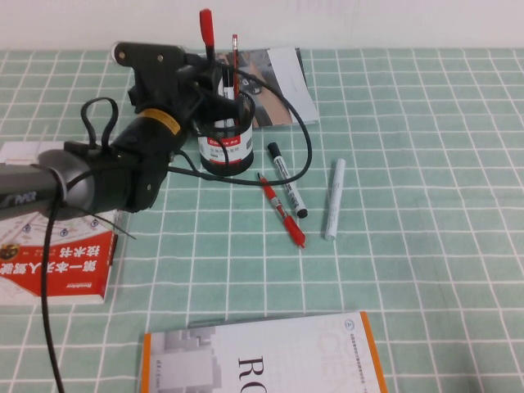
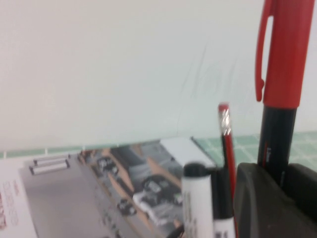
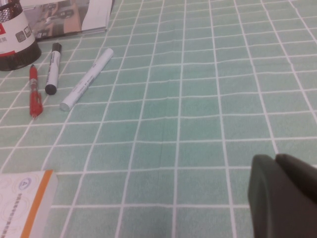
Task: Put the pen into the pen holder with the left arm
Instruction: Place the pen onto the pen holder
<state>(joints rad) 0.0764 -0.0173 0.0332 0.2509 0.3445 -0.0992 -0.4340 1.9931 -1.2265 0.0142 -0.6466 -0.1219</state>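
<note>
The robot's left gripper needs to let go of the pen with the red cap inside the black mesh pen holder point(image 1: 210, 103), beside the white markers.
The pen point(image 1: 206, 29) has a red cap and a black barrel and stands upright in my left gripper point(image 1: 211, 78), which is shut on its barrel right above the pen holder point(image 1: 227, 147). The left wrist view shows the barrel point(image 2: 275, 141) clamped between the black fingers point(image 2: 257, 198). The pen's lower end is hidden behind the gripper. The black mesh holder holds a thin red pencil point(image 1: 235, 65) and white markers point(image 2: 197, 198). My right gripper point(image 3: 277, 198) is shut and empty, low over the bare cloth, out of the high view.
An all-red pen point(image 1: 282, 211), a black-capped marker point(image 1: 286, 180) and a white marker point(image 1: 334, 199) lie right of the holder. A magazine point(image 1: 278, 82) lies behind it. A red book point(image 1: 65, 262) is at the left, and an orange-edged book point(image 1: 262, 356) at the front.
</note>
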